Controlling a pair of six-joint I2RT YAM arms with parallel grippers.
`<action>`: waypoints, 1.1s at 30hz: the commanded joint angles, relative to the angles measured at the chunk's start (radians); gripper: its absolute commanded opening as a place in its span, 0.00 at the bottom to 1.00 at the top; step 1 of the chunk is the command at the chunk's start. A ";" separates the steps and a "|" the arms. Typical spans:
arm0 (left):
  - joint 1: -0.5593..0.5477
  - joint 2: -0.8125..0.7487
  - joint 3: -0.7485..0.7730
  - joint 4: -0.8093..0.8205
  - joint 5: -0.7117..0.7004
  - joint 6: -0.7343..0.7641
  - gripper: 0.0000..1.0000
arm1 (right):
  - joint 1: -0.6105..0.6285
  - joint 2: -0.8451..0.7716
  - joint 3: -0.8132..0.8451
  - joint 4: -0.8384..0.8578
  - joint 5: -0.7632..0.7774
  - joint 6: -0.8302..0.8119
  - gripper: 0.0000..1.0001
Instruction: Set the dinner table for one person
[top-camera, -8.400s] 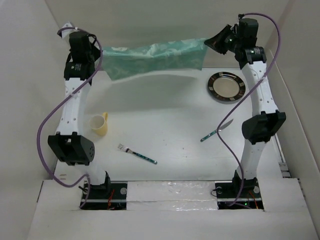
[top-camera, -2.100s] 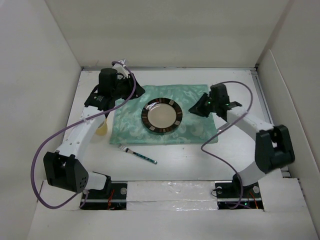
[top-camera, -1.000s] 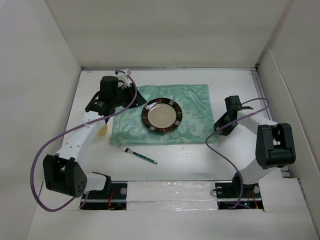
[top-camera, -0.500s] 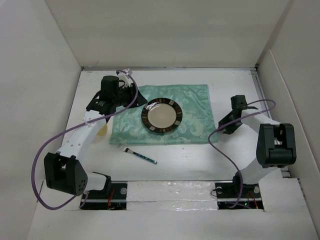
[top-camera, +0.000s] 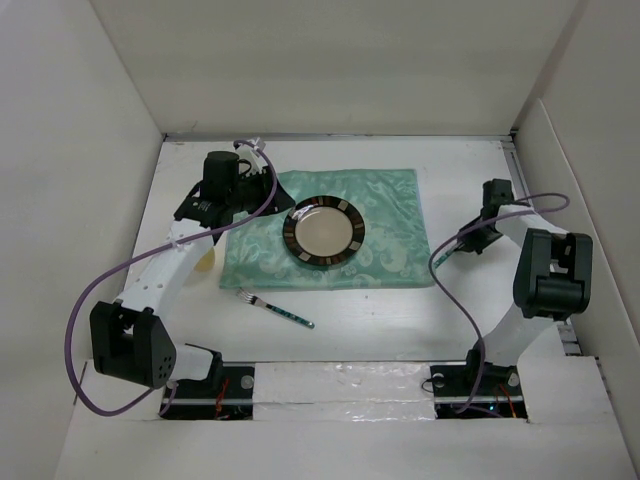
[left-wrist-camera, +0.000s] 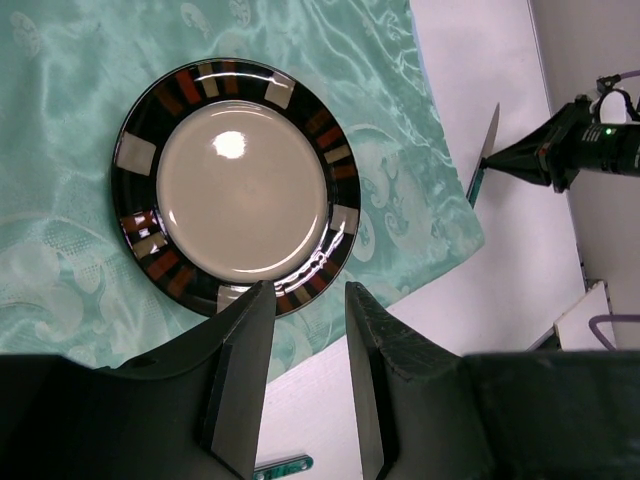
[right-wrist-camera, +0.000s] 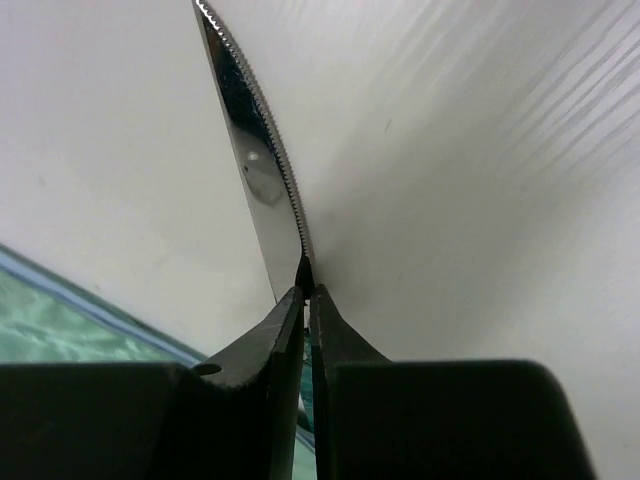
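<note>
The robot's right gripper pinches the slanting knife at the base of its blade, so it should open and take the knife's green handle (top-camera: 445, 256) before carrying it.
On the white dinner table (top-camera: 400, 320) lies a mint-green placemat (top-camera: 395, 215) with a dark-rimmed plate (top-camera: 323, 232) on it. My right gripper (top-camera: 472, 242) is just right of the placemat, shut on a knife (right-wrist-camera: 255, 150); the serrated blade sticks out past the closed fingertips (right-wrist-camera: 305, 290). The left wrist view shows that knife (left-wrist-camera: 487, 150) held on edge by the right gripper (left-wrist-camera: 510, 157). My left gripper (left-wrist-camera: 305, 295) hovers open and empty above the plate (left-wrist-camera: 240, 185), at the placemat's far left corner (top-camera: 268, 188).
A fork (top-camera: 275, 308) lies on the table in front of the placemat, its handle tip (left-wrist-camera: 283, 465) showing between my left fingers. A yellow mug (top-camera: 205, 262) is partly hidden under the left arm. White walls ring the table.
The right gripper has swung right, away from the placemat's edge, and its jaws have closed on the knife. The left arm has moved down and across, and its gripper has opened.
</note>
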 joint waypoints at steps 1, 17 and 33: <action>-0.001 -0.003 -0.005 0.036 0.019 0.007 0.31 | -0.058 0.033 0.085 0.013 0.072 -0.028 0.12; -0.001 0.009 -0.021 0.044 0.028 -0.010 0.31 | 0.030 -0.121 0.036 -0.026 0.052 -0.142 0.51; -0.001 0.011 -0.031 0.071 0.063 -0.016 0.31 | 0.086 0.060 0.068 -0.075 0.089 -0.189 0.50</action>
